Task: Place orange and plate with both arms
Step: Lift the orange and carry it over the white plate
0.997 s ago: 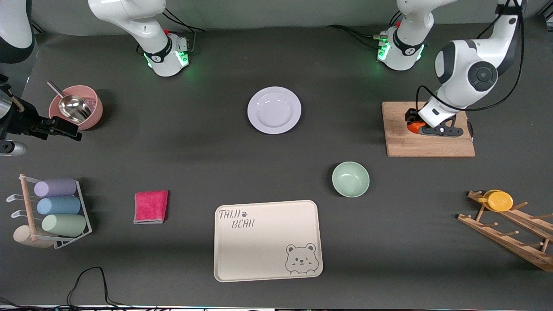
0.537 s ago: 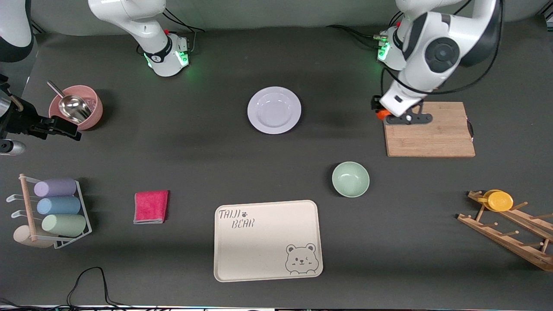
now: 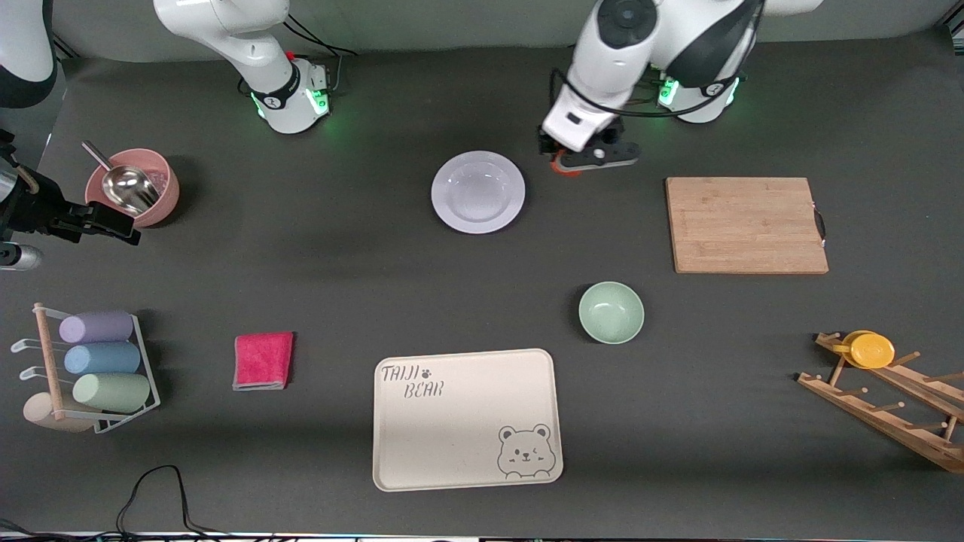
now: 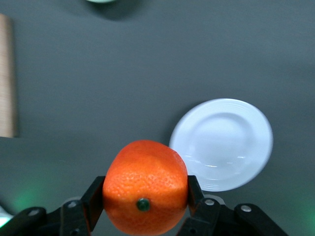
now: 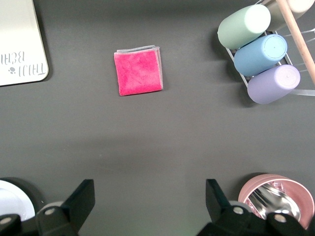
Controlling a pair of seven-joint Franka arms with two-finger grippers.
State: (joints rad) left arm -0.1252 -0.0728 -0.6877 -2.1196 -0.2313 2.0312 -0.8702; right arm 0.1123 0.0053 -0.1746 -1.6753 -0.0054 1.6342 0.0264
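The robot's left gripper should set the orange down in the middle of the empty white plate (image 3: 484, 187) (image 4: 216, 148).
The orange (image 4: 145, 187) is small and bright, with a dark stem spot. My left gripper (image 4: 145, 194) is shut on it, one finger (image 4: 96, 199) on each side. In the front view this gripper (image 3: 570, 161) hangs over bare table just beside the plate (image 3: 478, 192), toward the left arm's end, and only a sliver of the orange (image 3: 560, 168) shows under it. The white plate (image 4: 224, 142) lies empty on the table. My right gripper (image 5: 149, 189) is open and empty, high over the table between the plate (image 5: 12, 206) and a pink bowl (image 5: 278, 201).
A wooden cutting board (image 3: 745, 224) lies toward the left arm's end. Nearer the front camera are a mint-green bowl (image 3: 611, 312), a cream bear tray (image 3: 467, 418) and a pink cloth (image 3: 263, 360). A cup rack (image 3: 98, 369) and a peg rack with a yellow cup (image 3: 874, 350) stand at the table's ends.
My left gripper has lifted the orange off the cutting board and carried it across the table to beside the plate. The right arm has stayed still.
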